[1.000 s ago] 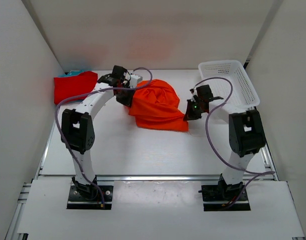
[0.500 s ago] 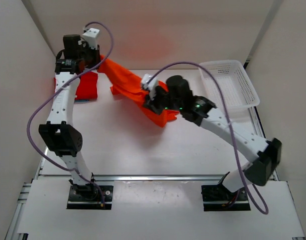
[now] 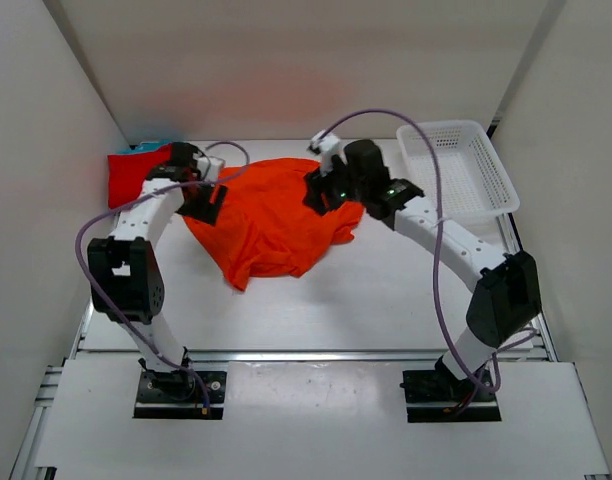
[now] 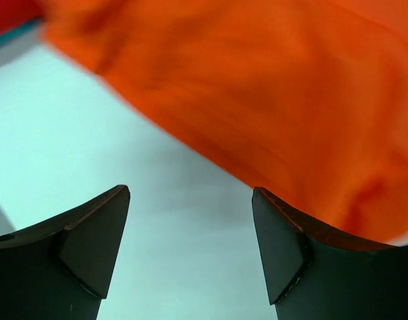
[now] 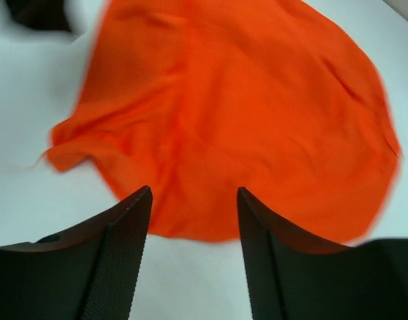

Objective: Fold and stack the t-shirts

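Note:
The orange t-shirt's near pointed corner [image 3: 236,281] [image 4: 385,232], the one toward the metal rail, is the next place for my left gripper to go and close.
The orange t-shirt [image 3: 271,222] lies spread out, a little rumpled, in the middle of the table. It fills the upper part of the left wrist view [image 4: 271,87] and of the right wrist view [image 5: 244,113]. My left gripper [image 3: 202,202] [image 4: 190,193] hovers at the shirt's left edge, open, with only bare table between its fingers. At the shirt's back right edge my right gripper [image 3: 322,192] [image 5: 194,192] is open too and holds nothing. The red t-shirt [image 3: 136,172] [image 4: 11,10] lies folded at the back left, with a teal-blue t-shirt edge [image 3: 152,146] [image 4: 17,33] showing under it.
A white mesh basket [image 3: 456,165] stands at the back right corner. White walls close in the table on the left, back and right. A metal rail [image 3: 306,352] runs along the table's near edge just behind the arm bases.
Both grippers had the orange t-shirt stretched in the air between them. They have since come down and opened, and the shirt now lies spread on the table.

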Motion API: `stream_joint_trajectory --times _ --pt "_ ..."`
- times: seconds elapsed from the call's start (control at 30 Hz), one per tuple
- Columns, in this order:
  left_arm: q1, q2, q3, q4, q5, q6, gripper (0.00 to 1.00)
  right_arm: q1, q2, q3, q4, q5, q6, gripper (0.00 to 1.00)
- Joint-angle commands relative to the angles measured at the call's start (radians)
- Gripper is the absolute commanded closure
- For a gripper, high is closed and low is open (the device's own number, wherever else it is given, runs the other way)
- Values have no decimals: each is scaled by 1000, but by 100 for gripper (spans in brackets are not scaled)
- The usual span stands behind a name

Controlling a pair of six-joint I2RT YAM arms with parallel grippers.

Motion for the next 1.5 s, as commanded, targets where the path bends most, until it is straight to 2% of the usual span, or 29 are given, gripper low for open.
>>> stream_joint_trajectory --times 0.0,0.03,0.13,0.2,0.33,0.5,0.6,0.7,0.77,0.8,0.87,0.97,1.07,1.13,1.2,1.23,1.27,1.4,1.47 --pt "-185 -200 -78 -12 51 85 15 -161 -9 -35 10 94 240 43" --pt "-240 -217 -126 -29 68 110 15 -210 21 -35 -9 99 284 44" --pt "-340 -240 -244 -58 36 147 15 -310 104 -25 -86 44 378 53" --pt "-354 -240 -303 -60 25 163 16 -336 133 -48 -100 -10 397 56" --pt "-363 -248 -410 -7 7 139 17 -334 153 -144 -69 7 379 51" --pt "-411 -209 -432 50 -15 124 17 -307 186 -187 -58 -14 363 49" --pt "-407 -190 -413 66 -3 98 23 -310 219 -189 -32 -59 375 48" --pt "-405 -159 -413 79 5 88 39 -298 265 -175 -35 -45 372 47" --pt "-406 -143 -410 76 1 82 64 -298 301 -172 -47 -25 363 46" --pt "-405 -133 -419 76 1 81 69 -298 316 -175 -49 -21 365 46" --pt "-394 -136 -416 84 -2 61 89 -298 334 -163 -44 -11 375 41" --pt "-374 -151 -418 75 4 52 100 -307 367 -135 -51 -14 380 44" --pt "-347 -169 -416 67 1 50 100 -301 394 -103 -47 -2 386 45" --pt "-336 -183 -404 55 -1 61 100 -296 414 -85 -55 15 388 52" --pt "-325 -192 -392 47 -1 58 100 -305 448 -62 -58 -23 388 79" --pt "-315 -200 -381 37 -4 58 100 -311 449 -60 -63 -55 397 87" --pt "-298 -191 -369 32 -3 59 100 -307 451 -60 -58 -74 401 99" --pt "-243 -197 -306 -12 5 65 100 -314 390 -65 -58 -70 360 100" --pt "-201 -205 -208 -25 -24 71 100 -333 321 -62 -70 -42 342 100"
